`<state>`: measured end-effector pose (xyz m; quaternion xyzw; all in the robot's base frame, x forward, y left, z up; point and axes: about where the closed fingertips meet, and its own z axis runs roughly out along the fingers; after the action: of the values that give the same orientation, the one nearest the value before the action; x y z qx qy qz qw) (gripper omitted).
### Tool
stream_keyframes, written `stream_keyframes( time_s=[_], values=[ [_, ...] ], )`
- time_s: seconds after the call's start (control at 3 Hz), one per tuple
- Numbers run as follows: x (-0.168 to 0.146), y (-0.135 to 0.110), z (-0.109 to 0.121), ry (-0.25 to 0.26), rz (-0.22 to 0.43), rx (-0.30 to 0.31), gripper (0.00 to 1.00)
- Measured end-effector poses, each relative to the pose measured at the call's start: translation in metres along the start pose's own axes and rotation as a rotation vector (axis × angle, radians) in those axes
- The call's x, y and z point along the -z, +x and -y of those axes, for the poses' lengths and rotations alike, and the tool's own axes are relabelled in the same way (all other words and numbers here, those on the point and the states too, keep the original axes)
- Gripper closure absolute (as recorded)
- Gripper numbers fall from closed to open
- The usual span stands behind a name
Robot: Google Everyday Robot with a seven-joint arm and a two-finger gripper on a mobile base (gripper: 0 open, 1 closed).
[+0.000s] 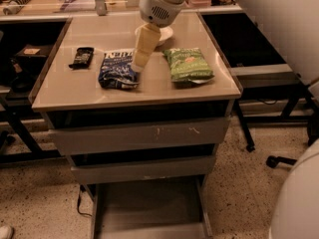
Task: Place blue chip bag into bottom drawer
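Note:
Next, I grip the blue chip bag by its side edge (133, 75) facing the green chip bag.
The blue chip bag (117, 69) lies flat on the cabinet top, left of centre, with its white lettering band at the far end. My gripper (136, 66) hangs from the arm above and comes down at the bag's right edge. The bottom drawer (149, 210) is pulled out at floor level below the two upper drawer fronts, and its flat grey floor shows.
A green chip bag (188, 64) lies to the right of the gripper. A small black packet (81, 57) lies at the left. A white bowl (164, 33) stands behind the arm. The cabinet top (149, 91) ends close in front of the bags. A chair base (291, 158) is at right.

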<state>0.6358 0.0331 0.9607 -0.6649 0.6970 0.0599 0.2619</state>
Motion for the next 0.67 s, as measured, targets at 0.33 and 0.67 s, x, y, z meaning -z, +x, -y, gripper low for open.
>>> stream_keyframes(
  time_s=[0.33, 0.67],
  values=[
    [-0.033, -0.021, -0.001, -0.042, 0.018, -0.008, 0.00],
    [-0.066, -0.039, -0.007, -0.121, 0.047, -0.001, 0.00]
  ],
)
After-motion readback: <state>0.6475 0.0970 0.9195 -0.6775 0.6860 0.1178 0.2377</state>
